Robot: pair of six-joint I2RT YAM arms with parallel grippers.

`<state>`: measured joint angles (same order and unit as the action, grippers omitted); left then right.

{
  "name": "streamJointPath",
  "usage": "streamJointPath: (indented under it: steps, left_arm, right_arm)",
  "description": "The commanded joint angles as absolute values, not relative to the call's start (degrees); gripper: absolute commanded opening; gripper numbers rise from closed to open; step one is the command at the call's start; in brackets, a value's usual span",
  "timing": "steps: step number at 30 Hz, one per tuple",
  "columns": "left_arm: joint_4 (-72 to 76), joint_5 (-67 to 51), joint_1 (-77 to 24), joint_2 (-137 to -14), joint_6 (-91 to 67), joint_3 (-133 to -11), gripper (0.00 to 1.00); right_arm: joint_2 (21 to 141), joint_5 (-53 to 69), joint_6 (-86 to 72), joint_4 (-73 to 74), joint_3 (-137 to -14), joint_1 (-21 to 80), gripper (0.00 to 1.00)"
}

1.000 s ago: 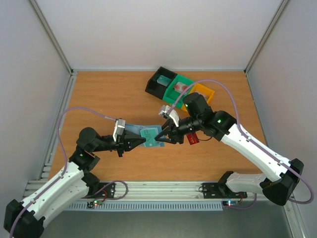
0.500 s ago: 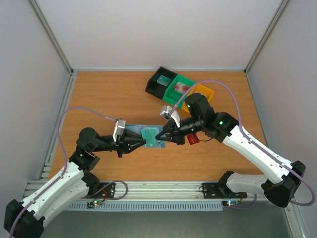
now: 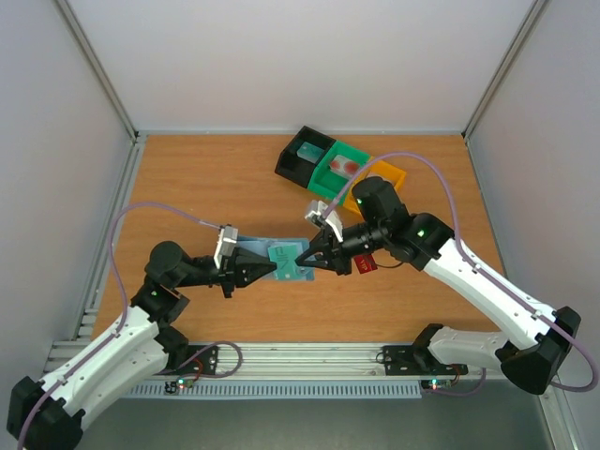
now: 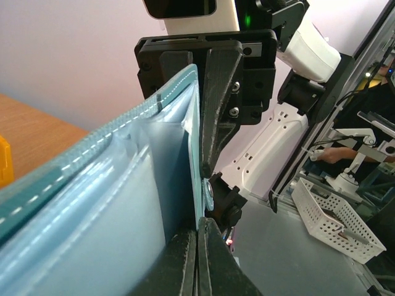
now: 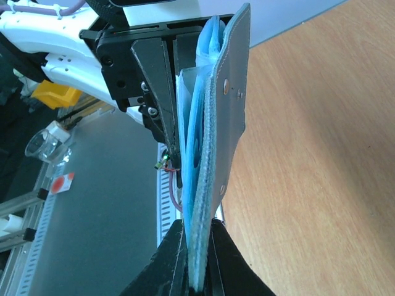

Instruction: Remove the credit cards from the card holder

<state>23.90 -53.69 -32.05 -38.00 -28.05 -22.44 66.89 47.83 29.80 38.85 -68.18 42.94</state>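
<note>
Next, my right gripper releases the light blue card holder, now held off the table, on the bare wooden table [image 3: 300, 288] between the two arms.
The light blue card holder [image 3: 253, 247] is held off the table between the two arms, with a teal card [image 3: 280, 254] showing on its top face. My left gripper [image 3: 272, 269] is shut on the edge of a thin teal card from the left. In the left wrist view the closed jaws [image 4: 197, 250] grip a thin teal card, clear of the holder [image 4: 111, 203]'s stitched rim. My right gripper [image 3: 302, 257] pinches the holder's right edge. The right wrist view shows the holder's blue layers [image 5: 216, 123] squeezed between my right gripper's jaws [image 5: 197, 246]. A dark red credit card [image 3: 366, 263] lies on the table under the right arm.
A black bin [image 3: 291, 164], a green bin [image 3: 323, 183] and an orange bin [image 3: 398, 175] stand in a row at the back, just behind the right arm. Grey walls close in the wooden table on three sides.
The right gripper has closed on the holder's edge. The left gripper stayed shut on the teal card. Both arms barely shifted.
</note>
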Motion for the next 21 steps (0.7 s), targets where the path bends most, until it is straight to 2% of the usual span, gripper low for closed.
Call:
streamJointPath:
  steps: [1, 9, 13, 18, 21]
  left_arm:
    - [26.76, -55.27, -31.82, -37.02, -27.94, -23.42, 0.00]
    - [26.92, -55.58, -31.73, -37.12, -27.80, -23.46, 0.00]
    - [26.00, -54.87, -31.66, -36.87, -27.77, -23.48, 0.00]
    - [23.96, -47.82, -30.89, -36.18, -28.57, -22.82, 0.00]
    - [23.34, -45.70, -30.02, -36.05, -28.87, -22.76, 0.00]
  right_arm:
    - [63.41, 47.74, 31.21, 39.64, -67.24, 40.12, 0.01]
    - [61.33, 48.00, 32.36, 42.71, -66.86, 37.67, 0.01]
    - [61.39, 44.27, 31.72, 45.11, -66.94, 36.78, 0.01]
    - [63.10, 42.06, 23.87, 45.52, -62.75, 29.67, 0.01]
    - [66.69, 41.84, 18.47, 43.88, -58.40, 29.09, 0.01]
